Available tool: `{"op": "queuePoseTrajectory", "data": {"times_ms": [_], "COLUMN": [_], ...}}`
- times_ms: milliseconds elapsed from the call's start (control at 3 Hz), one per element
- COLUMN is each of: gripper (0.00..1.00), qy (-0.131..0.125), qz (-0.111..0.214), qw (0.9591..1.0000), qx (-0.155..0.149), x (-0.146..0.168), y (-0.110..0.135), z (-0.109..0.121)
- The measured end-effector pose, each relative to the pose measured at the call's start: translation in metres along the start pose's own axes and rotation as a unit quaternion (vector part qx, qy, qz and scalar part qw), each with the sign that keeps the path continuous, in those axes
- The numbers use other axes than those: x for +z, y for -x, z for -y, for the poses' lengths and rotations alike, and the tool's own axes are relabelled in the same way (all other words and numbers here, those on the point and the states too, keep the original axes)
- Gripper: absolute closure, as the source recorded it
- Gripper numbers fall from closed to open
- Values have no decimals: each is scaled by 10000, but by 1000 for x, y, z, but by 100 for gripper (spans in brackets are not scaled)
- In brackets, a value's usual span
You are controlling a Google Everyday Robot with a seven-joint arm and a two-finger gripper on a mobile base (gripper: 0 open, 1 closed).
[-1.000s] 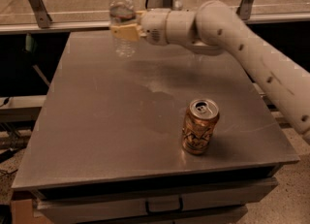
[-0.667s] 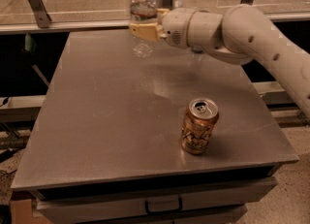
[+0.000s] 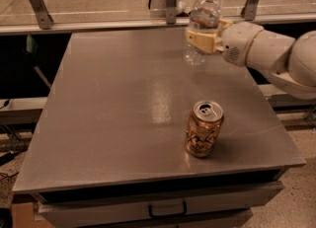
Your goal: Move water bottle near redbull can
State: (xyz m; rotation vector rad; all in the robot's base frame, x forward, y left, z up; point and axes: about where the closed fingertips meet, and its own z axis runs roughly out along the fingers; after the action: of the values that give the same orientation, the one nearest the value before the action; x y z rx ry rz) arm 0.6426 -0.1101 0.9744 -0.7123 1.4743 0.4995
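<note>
Next, I let go of the water bottle on the grey table's far corner [image 3: 226, 50], near the rail.
The water bottle [image 3: 202, 22], clear ribbed plastic with a white cap, is held upright above the far right part of the grey table [image 3: 123, 108]. My gripper [image 3: 203, 38] comes in from the right and is shut on the bottle's middle. The redbull can is not in view. The only can in view is a wider gold-orange can [image 3: 204, 129] with dark markings, standing on the table's near right part, well below the bottle in the picture.
A rail with metal brackets [image 3: 37, 2] runs along the table's far edge. A drawer with a handle [image 3: 167, 208] is under the front edge. My white arm [image 3: 276, 54] reaches over the table's right edge.
My gripper has carried the water bottle to the right along the far side of the table, from the far left-centre to the far right part. The gold-orange can has not moved.
</note>
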Motion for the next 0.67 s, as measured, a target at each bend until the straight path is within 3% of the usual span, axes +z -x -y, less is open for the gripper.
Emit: {"op": "queuePoseTrajectory", "data": {"times_ms": [667], "gripper": [100], "qy": [-283], "qz": [-80], "qw": [9996], "qx": [-30], "x": [-10], "y": [-8], "z": [16]}}
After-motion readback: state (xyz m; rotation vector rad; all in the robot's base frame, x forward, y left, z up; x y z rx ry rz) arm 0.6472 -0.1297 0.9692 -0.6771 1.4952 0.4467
